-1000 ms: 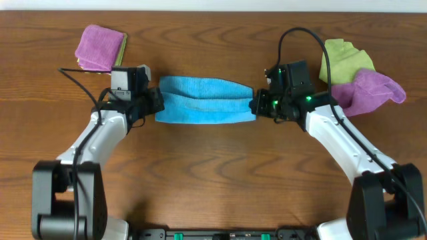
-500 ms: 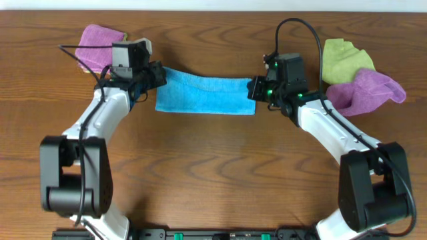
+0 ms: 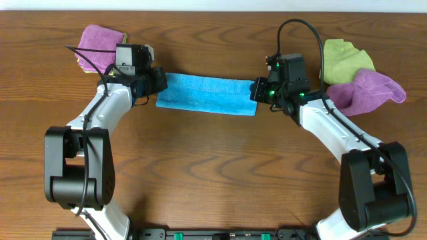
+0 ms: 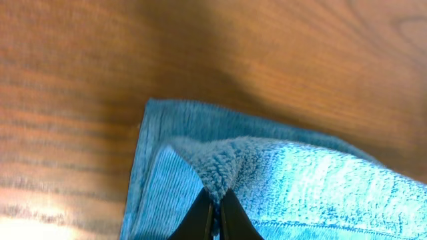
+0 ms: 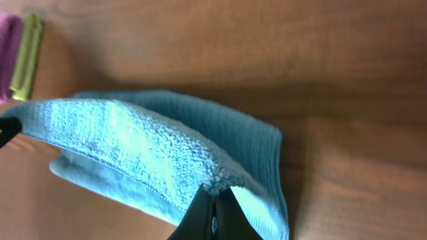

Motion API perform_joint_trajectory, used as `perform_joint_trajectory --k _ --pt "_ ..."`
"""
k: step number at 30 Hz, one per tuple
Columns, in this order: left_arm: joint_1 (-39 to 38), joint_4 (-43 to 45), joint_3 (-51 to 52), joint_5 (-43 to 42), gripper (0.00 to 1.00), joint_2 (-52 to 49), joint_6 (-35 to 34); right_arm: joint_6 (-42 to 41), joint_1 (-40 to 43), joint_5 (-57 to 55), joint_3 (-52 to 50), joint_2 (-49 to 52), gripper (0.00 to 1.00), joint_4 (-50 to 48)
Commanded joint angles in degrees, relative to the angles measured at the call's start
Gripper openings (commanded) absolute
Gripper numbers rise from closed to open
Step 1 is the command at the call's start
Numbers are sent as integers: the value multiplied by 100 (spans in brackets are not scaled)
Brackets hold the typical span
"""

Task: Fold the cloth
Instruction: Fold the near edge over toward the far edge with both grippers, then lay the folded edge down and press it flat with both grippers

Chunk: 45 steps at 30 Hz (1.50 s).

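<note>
I need to use my right gripper to lay the blue cloth's top layer on its lower layer, just inside the blue cloth's end [image 3: 244, 93] [image 5: 200, 190] near the purple cloth.
The blue cloth [image 3: 205, 94] lies stretched in a long folded strip across the far middle of the table. My left gripper [image 3: 156, 81] is shut on its left end; in the left wrist view [image 4: 216, 200] the black fingers pinch a raised fold of blue cloth [image 4: 280, 173] above a lower layer. My right gripper [image 3: 256, 90] is shut on the right end; the right wrist view [image 5: 213, 203] shows its fingers pinching the top layer of the cloth [image 5: 133, 143] over the layer below.
A folded purple cloth [image 3: 99, 42] on a green one sits at the far left, behind my left arm. A crumpled green cloth [image 3: 343, 58] and a purple cloth [image 3: 370, 90] lie at the far right.
Both grippers have carried the cloth's near edge away from me, toward the far edge. The cloth went from a sagging wide band to a narrow flat strip.
</note>
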<state>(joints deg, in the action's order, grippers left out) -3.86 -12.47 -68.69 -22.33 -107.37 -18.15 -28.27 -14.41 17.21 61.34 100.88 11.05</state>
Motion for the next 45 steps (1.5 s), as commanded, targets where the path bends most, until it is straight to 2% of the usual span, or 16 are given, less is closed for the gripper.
perform_joint_trajectory --k 1,7,13,16,27,32,36,45 --pt "9 -181 -160 -15 5 -61 39 -37 9 103 85 50 2 160" --pt "13 -363 -160 83 6 -15 96 4 -2 249 85 186 2 302" --pt "11 -575 -160 848 6 247 190 -90 -98 437 87 643 2 -234" --pt "13 -546 -160 940 5 251 188 -87 -103 354 168 651 2 -485" --pt "9 -599 -162 903 6 369 186 4 -92 129 804 822 2 -247" --pt "9 -892 -162 1419 6 695 188 2 -98 144 820 828 2 -236" --pt "9 -1156 -153 1488 5 675 186 -2 -125 240 820 979 2 -232" --pt "9 -568 -153 1298 6 348 190 -44 -136 225 855 1088 2 -269"
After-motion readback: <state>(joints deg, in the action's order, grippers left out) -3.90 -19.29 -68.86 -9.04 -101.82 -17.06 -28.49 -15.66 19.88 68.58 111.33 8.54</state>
